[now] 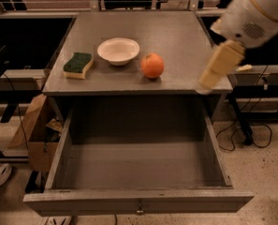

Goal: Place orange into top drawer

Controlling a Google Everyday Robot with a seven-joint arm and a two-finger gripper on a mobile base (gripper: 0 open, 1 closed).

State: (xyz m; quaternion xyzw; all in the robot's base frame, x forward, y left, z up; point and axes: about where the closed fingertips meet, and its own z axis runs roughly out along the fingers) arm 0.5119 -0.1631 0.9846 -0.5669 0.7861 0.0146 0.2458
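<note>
Next, I grip the middle of the orange (152, 66) near the tabletop's cream-white bowl.
The orange (152, 65) sits on the grey tabletop (176, 36), near its front edge and right of the middle. The top drawer (138, 172) stands pulled fully open below the tabletop, its inside bare, with a small knob (139, 212) on the front panel. My arm comes in from the upper right. My gripper (208, 81) hangs over the front right corner of the tabletop, to the right of the orange and apart from it.
A cream-white bowl (118, 50) stands left of the orange. A green and yellow sponge (77, 64) lies at the tabletop's left. A cardboard box (33, 130) stands on the floor at the left. Cables (241, 135) lie on the floor at the right.
</note>
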